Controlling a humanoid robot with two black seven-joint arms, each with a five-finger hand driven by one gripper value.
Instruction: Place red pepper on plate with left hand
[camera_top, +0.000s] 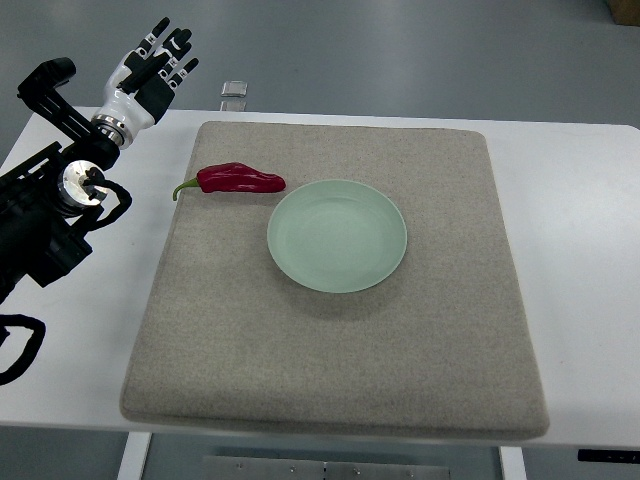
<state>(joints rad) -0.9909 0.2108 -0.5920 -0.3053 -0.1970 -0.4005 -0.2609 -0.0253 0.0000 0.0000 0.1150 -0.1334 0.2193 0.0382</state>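
The middle of the red pepper (240, 179), between its green stem and its end beside the plate, will be gripped by my left gripper.
A dark red pepper (238, 179) with a green stem lies on the beige mat (330, 340), just left of and above a pale green plate (337, 235). The pepper's tip almost reaches the plate's rim. The plate holds nothing. My left hand (158, 60) hovers at the upper left, beyond the mat's far left corner, fingers spread and holding nothing. It is well apart from the pepper. The right arm does not show.
The mat lies on a white table (580, 220). A small clear object (235, 90) sits at the table's far edge. My left arm's black links and cables (50, 220) fill the left side of the table.
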